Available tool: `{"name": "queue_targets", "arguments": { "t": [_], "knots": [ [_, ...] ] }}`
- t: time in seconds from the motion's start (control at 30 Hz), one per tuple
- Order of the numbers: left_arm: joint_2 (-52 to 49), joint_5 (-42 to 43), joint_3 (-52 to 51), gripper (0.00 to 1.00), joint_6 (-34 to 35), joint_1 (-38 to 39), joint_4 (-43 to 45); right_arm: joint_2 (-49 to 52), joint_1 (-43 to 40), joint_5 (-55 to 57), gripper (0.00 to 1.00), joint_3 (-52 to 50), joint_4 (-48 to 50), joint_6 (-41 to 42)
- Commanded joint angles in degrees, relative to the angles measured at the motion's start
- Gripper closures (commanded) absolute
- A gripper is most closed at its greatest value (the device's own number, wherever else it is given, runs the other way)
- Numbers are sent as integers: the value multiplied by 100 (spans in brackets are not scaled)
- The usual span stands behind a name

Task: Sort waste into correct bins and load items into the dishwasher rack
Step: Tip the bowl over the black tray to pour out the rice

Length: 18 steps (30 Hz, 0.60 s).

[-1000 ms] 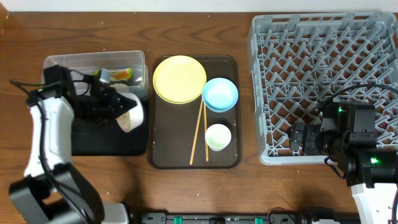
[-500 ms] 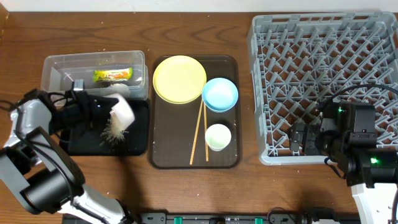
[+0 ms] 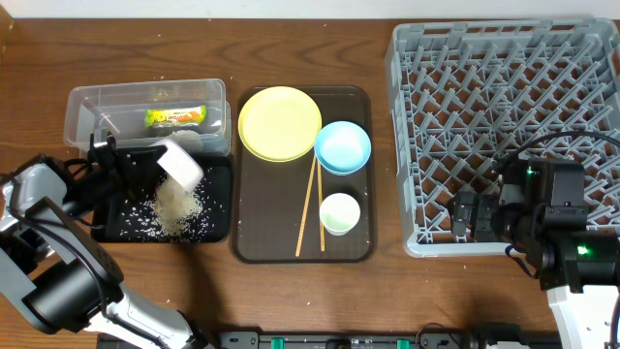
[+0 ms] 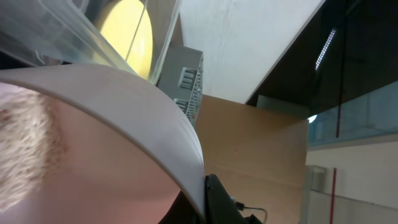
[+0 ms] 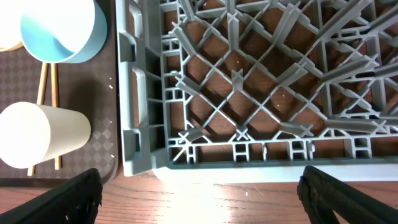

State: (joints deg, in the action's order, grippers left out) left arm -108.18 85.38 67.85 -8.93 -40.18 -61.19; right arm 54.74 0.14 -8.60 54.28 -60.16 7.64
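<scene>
Next, my left gripper lets go of the white bowl on the brown tray (image 3: 269, 206), between the chopsticks and the black tray.
My left gripper (image 3: 143, 165) is shut on the rim of the white bowl (image 3: 180, 161), which is tipped mouth-down over the black tray (image 3: 219, 180). Loose rice (image 3: 174, 206) lies piled and scattered on that tray. In the left wrist view the bowl (image 4: 93, 137) fills the lower left of the frame, its rim pinched at the jaws (image 4: 206, 198). The green-and-orange wrapper (image 3: 175, 117) lies in the clear tub (image 3: 97, 105). The yellow plate (image 3: 279, 122), blue bowl (image 3: 343, 147), white cup (image 3: 340, 213) and chopsticks (image 3: 310, 208) rest on the brown tray (image 3: 254, 248). My right gripper (image 5: 202, 199) is open and empty at the front edge of the rack (image 3: 504, 116).
The right wrist view shows the rack's front-left corner (image 5: 143, 143), the cup (image 5: 43, 134), the blue bowl (image 5: 59, 28) and the chopsticks (image 5: 42, 87). The tub sits just behind the black tray at the left. The crumpled white scrap lies in the clear tub, in front of the wrapper.
My left gripper has tipped the white bowl further over the black tray, and rice has poured out into a pile. The right arm has not moved.
</scene>
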Motion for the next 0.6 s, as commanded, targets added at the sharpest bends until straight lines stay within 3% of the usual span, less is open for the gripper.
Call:
{"name": "queue_targets", "arguments": {
  "t": [0.0, 0.07, 0.2, 0.33, 0.47, 0.57],
  "knots": [
    [-17, -328, -31, 94, 11, -15, 293, -9, 59, -46, 1, 111, 11, 46],
    [-17, -446, -31, 94, 361, -15, 269, -9, 59, -44, 1, 109, 11, 44],
    [7, 474, -31, 94, -560, 13, 44, -9, 59, -44, 1, 111, 11, 44],
    [-7, 431, -31, 94, -396, -15, 96, -9, 59, -44, 1, 109, 7, 46],
    [52, 435, -26, 94, -955, -20, -13, -9, 59, -46, 1, 109, -7, 46],
    [48, 387, -26, 94, -713, -57, -83, -9, 59, -46, 1, 109, -7, 44]
  ]
}}
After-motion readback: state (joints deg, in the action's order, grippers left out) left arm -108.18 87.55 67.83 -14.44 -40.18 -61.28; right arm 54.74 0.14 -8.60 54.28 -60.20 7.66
